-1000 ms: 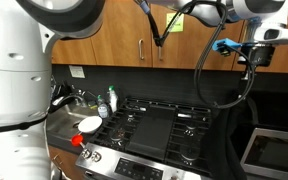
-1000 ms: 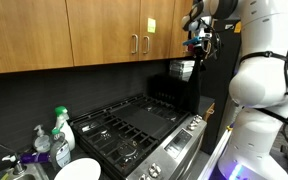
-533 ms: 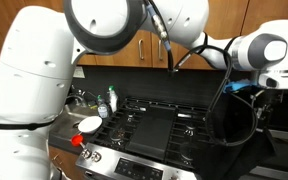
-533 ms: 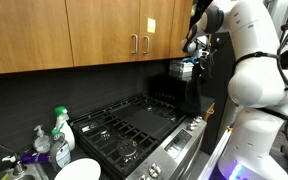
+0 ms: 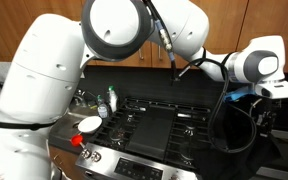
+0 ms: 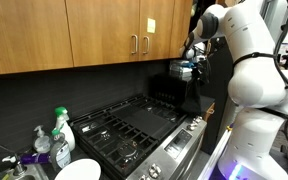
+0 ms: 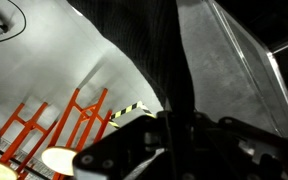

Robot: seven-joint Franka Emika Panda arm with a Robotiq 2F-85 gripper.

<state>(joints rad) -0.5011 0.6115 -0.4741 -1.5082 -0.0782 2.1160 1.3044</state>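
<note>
Next, my gripper sets the black cloth down on the stove grates (image 5: 191, 149) behind the front knobs.
My gripper (image 6: 189, 72) hangs at the far end of the counter, in the air (image 6: 184, 95) beside the stove (image 6: 134, 125), with a black cloth hanging from it. In an exterior view the white wrist and gripper (image 5: 262, 98) sit at the right edge, with a black cable looped below them. The wrist view is lit. The gripper (image 7: 179, 125) shows its jaws pressed together at the bottom, a black cloth runs up from them, and a grey slanted panel (image 7: 234, 60) lies behind. The jaws hold the cloth.
A black gas stove (image 5: 154, 125) fills the counter under the wooden cabinets (image 6: 104, 35). Soap bottles (image 6: 61, 128), a white plate (image 5: 89, 124) and a sink (image 5: 69, 105) stand at the opposite end. A large white robot body (image 6: 259, 90) crowds the appliance side.
The arm has swung round, and the gripper has come down from cabinet height to below the cabinets, still in the air with the black cloth hanging from it. The jaws stayed shut.
</note>
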